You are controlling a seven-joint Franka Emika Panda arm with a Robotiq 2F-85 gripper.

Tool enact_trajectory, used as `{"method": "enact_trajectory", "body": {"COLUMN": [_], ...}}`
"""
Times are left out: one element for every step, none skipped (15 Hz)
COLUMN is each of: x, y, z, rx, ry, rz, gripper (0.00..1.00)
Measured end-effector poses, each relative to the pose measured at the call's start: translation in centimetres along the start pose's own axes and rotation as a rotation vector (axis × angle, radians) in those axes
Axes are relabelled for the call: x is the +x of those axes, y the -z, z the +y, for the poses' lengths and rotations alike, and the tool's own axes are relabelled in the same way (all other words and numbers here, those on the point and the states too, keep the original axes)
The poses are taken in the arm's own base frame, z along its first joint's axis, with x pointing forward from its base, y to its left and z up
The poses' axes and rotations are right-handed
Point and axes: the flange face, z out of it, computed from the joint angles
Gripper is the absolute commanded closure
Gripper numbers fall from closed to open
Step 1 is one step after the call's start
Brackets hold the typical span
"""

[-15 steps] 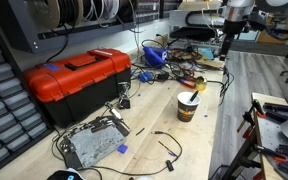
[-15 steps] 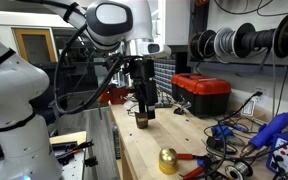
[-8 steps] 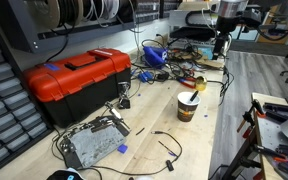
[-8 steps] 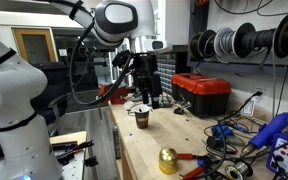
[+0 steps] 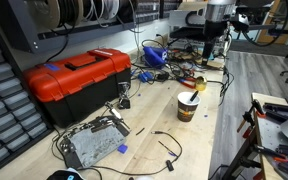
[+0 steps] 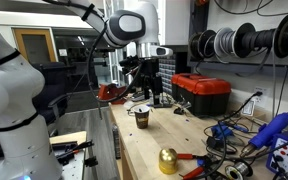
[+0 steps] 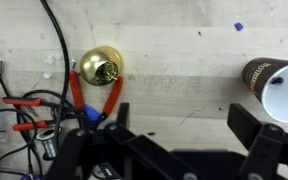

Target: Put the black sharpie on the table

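Observation:
Next, my gripper closes on the upper end (image 5: 195, 95) (image 7: 276, 80) of the black sharpie that is standing in the brown cup.
My gripper (image 7: 184, 135) hangs high over the pale wood table (image 7: 174, 50). Its jaws stand wide apart with nothing between them. It shows in both exterior views (image 5: 215, 48) (image 6: 144, 90), raised above the bench. The brown cup (image 7: 275, 86) is at the right edge of the wrist view and shows a white inside. In an exterior view the cup (image 5: 188, 106) holds the black sharpie (image 5: 191, 97). The cup (image 6: 140, 116) stands below and in front of my gripper. I can pick out the black sharpie in the wrist view too.
A gold bell (image 7: 99, 68) and red-handled pliers (image 7: 82, 102) lie left of my gripper among black cables. A red toolbox (image 5: 79, 80) stands by the wall, with a metal plate (image 5: 92, 145) and loose cables in front of it. A blue scrap (image 7: 238, 27) lies near the cup.
My gripper has shifted sideways over the bench. It no longer overlaps the brown cup in the exterior view. The objects on the table have not moved.

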Motion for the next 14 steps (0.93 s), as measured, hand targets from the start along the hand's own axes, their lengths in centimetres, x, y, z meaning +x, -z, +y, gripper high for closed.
{"method": "enact_trajectory", "body": {"x": [0.5, 0.9, 1.3, 1.7, 2.1, 2.4, 2.7, 2.9, 3.1, 3.2, 3.3, 3.2, 3.2, 3.1], "y": [-0.2, -0.4, -0.6, -0.9, -1.1, -1.4, -1.7, -2.1, -2.5, -2.8, -3.3, -3.6, -3.8, -4.0], "z": [-0.7, -1.5, -2.3, -3.0, -3.7, -4.3, -4.9, -5.4, -5.8, -6.3, -6.7, -7.2, -7.6, -8.1], "rx": [0.006, 0.010, 0.013, 0.016, 0.019, 0.024, 0.031, 0.037, 0.043, 0.048, 0.056, 0.063, 0.070, 0.077], "ry": [0.005, 0.012, 0.018, 0.026, 0.034, 0.042, 0.048, 0.053, 0.057, 0.060, 0.062, 0.064, 0.066, 0.067], "rz": [-0.003, -0.006, -0.009, -0.011, -0.012, -0.015, -0.020, -0.028, -0.037, -0.045, -0.055, -0.064, -0.071, -0.076], "gripper": [0.00, 0.00, 0.00, 0.00, 0.00, 0.00, 0.00, 0.00, 0.00, 0.00, 0.00, 0.00, 0.00, 0.00]}}
